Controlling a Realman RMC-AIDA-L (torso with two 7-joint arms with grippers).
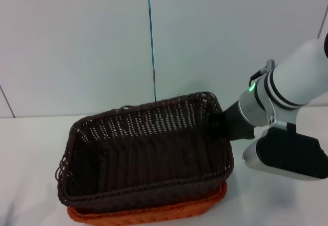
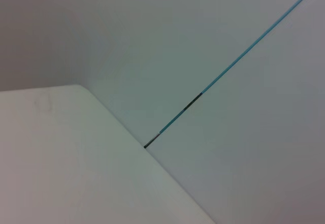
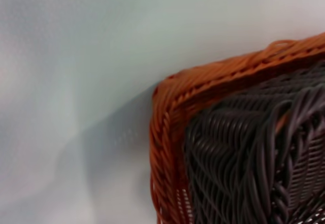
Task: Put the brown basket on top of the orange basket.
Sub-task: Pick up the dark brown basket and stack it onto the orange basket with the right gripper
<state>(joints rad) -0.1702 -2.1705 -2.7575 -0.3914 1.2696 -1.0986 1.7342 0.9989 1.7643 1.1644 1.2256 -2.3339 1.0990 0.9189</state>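
Note:
My right gripper needs to release the brown basket level inside the orange basket [image 1: 160, 163], below the wall's blue line.
My right gripper holds the brown basket [image 1: 143, 154] tilted and partly in the orange basket [image 1: 154, 214], whose rim shows only below its front and right edges. My right gripper [image 1: 218, 122] is at the brown basket's right rim, near the far right corner, touching it. The right wrist view shows one corner of the stack up close: the orange basket's braided rim [image 3: 172, 112] wraps around the brown basket's weave [image 3: 244, 158]. My left gripper is out of view, and its wrist view shows only table and wall.
The baskets stand on a white table [image 1: 31, 144] near its front edge. A pale wall [image 1: 77, 41] with a thin blue vertical line [image 1: 150, 36] rises behind. The right arm's white forearm [image 1: 297, 82] reaches in from the right.

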